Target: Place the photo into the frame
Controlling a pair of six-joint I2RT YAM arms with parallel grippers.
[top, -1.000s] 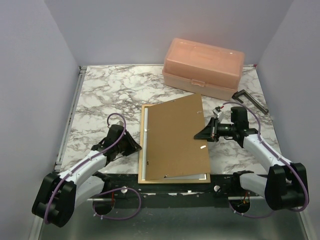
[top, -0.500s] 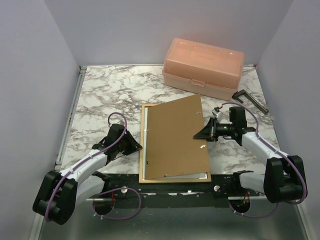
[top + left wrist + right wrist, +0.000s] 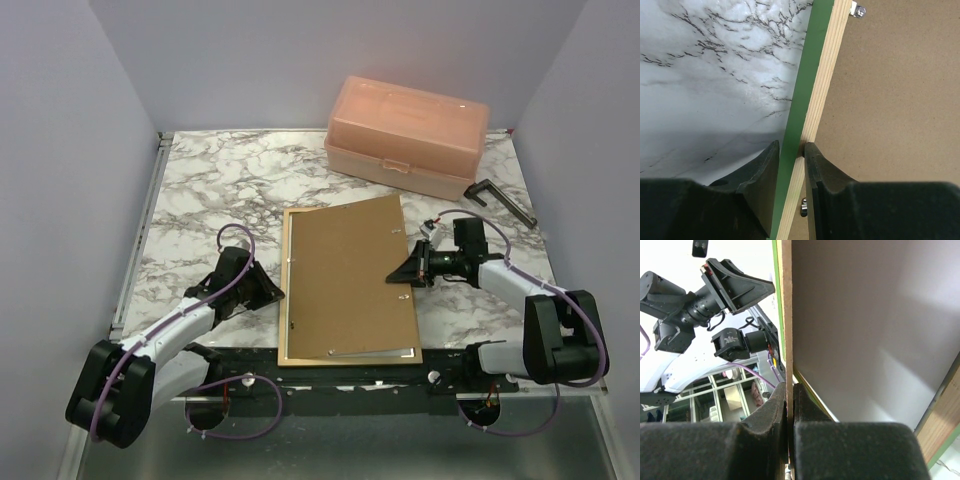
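Note:
The frame's rail sits at a slant between the left gripper's fingers, so that gripper should open and take the rail squarely (image 3: 798, 162) before the right gripper lifts the panel.
The frame (image 3: 284, 300) lies back up on the marble table, pale wood showing, its green side (image 3: 807, 85) visible in the left wrist view. My left gripper (image 3: 277, 294) (image 3: 790, 151) is shut on the frame's left rail. The brown hardboard backing panel (image 3: 350, 275) (image 3: 890, 90) rests on the frame, slightly askew. My right gripper (image 3: 393, 277) (image 3: 790, 390) is shut on the panel's right edge (image 3: 787, 300) and holds that edge a little raised. Under the panel a plain pale sheet (image 3: 865, 330) fills the frame. It looks like the photo's white reverse. The printed side is hidden.
A peach plastic box (image 3: 405, 135) stands at the back right. A black bar-shaped tool (image 3: 500, 202) lies near the right wall. Small metal clips (image 3: 858, 9) sit on the panel's edge. Marble table top (image 3: 210, 200) extends left of the frame.
The panel has swung left over the frame, and the white strip along the frame's left side is now almost covered. My right gripper moved with it. The left arm stayed put.

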